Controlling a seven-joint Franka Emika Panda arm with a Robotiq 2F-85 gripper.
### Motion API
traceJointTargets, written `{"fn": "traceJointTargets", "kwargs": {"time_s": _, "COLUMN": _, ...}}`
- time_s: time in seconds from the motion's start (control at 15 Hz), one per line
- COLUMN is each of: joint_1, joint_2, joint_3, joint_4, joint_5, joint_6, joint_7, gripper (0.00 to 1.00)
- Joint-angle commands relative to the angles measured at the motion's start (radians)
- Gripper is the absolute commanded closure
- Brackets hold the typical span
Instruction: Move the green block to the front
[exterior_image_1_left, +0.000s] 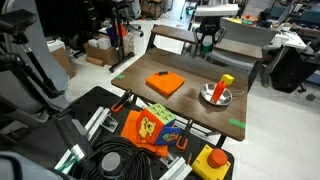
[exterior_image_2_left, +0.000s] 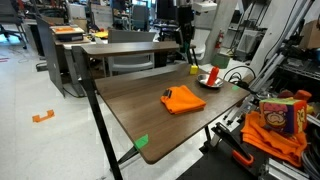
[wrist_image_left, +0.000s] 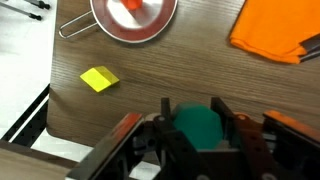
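The robot's gripper should release the green block between the metal bowl and the table's near edge (exterior_image_1_left: 218, 119), beside the green tape.
In the wrist view my gripper (wrist_image_left: 192, 112) is shut on the green block (wrist_image_left: 197, 126), a stubby dark green piece held between the two fingers above the wooden table (wrist_image_left: 200, 70). In both exterior views the gripper (exterior_image_1_left: 205, 44) (exterior_image_2_left: 186, 40) hangs over the table's far end, near the metal bowl (exterior_image_1_left: 215, 96) (exterior_image_2_left: 210, 80). The block itself can be made out in the exterior views.
The metal bowl (wrist_image_left: 133, 15) holds a red upright piece (exterior_image_1_left: 226, 82). A small yellow block (wrist_image_left: 99, 79) lies beside it. A flat orange square (exterior_image_1_left: 165, 83) (exterior_image_2_left: 183, 99) (wrist_image_left: 275, 30) lies mid-table. Green tape strips (exterior_image_1_left: 236, 123) (exterior_image_2_left: 141, 141) mark the table edges. A chair (exterior_image_2_left: 130, 62) stands alongside.
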Motion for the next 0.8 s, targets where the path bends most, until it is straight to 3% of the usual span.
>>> {"fn": "traceJointTargets", "kwargs": {"time_s": 0.0, "joint_1": -0.023, "joint_2": -0.158, "joint_3": 0.018, "joint_4": -0.244, "joint_5": -0.022, "joint_6": 0.069, "joint_7": -0.037, "gripper": 0.81}}
{"fn": "traceJointTargets", "kwargs": {"time_s": 0.73, "joint_1": -0.074, "joint_2": -0.400, "joint_3": -0.009, "joint_4": -0.828, "joint_5": -0.058, "joint_6": 0.288, "joint_7": -0.046, "gripper": 0.81}}
